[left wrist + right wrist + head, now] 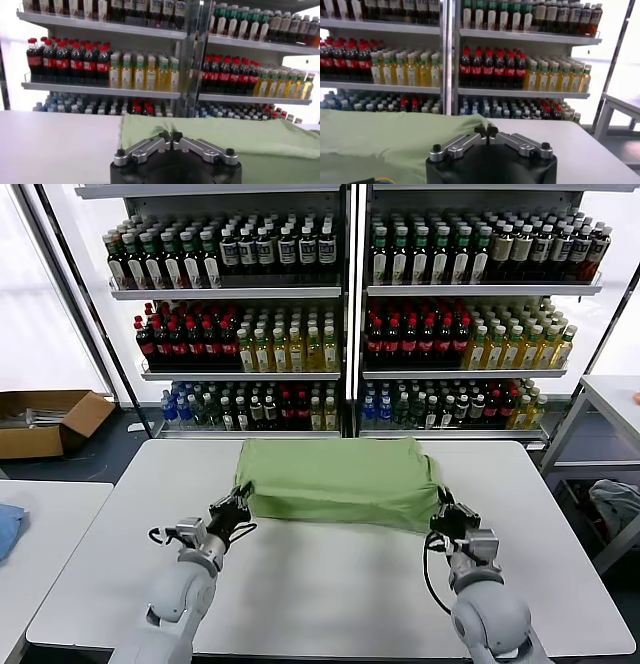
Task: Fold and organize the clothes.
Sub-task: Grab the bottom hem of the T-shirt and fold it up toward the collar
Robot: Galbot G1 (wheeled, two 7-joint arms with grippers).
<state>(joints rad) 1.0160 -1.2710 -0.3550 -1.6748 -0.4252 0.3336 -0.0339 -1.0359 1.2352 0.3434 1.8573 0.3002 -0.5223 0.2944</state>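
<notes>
The shirt is at the far edge of the table, so my right gripper needs to open, grab the shirt's near corner (421, 526) and pull the shirt closer along with my left gripper.
The clothes, a light green shirt (340, 479), lie in a folded rectangle across the far half of the white table (330, 584). My left gripper (243, 492) is at the shirt's near left corner, shut on a pinch of puckered fabric. In the left wrist view the tips of the left gripper (170, 136) meet on the green cloth (225, 140). My right gripper (441, 502) is shut on the near right corner. In the right wrist view the right gripper (486, 131) pinches the edge of the shirt (370, 140). Collar, buttons and print are hidden.
Tall shelves of bottles (340, 314) stand behind the table. A cardboard box (45, 419) sits on the floor at left. A blue cloth (8, 529) lies on the neighbouring table at left. At right are a side table (610, 399) and a grey-white bundle (620, 504).
</notes>
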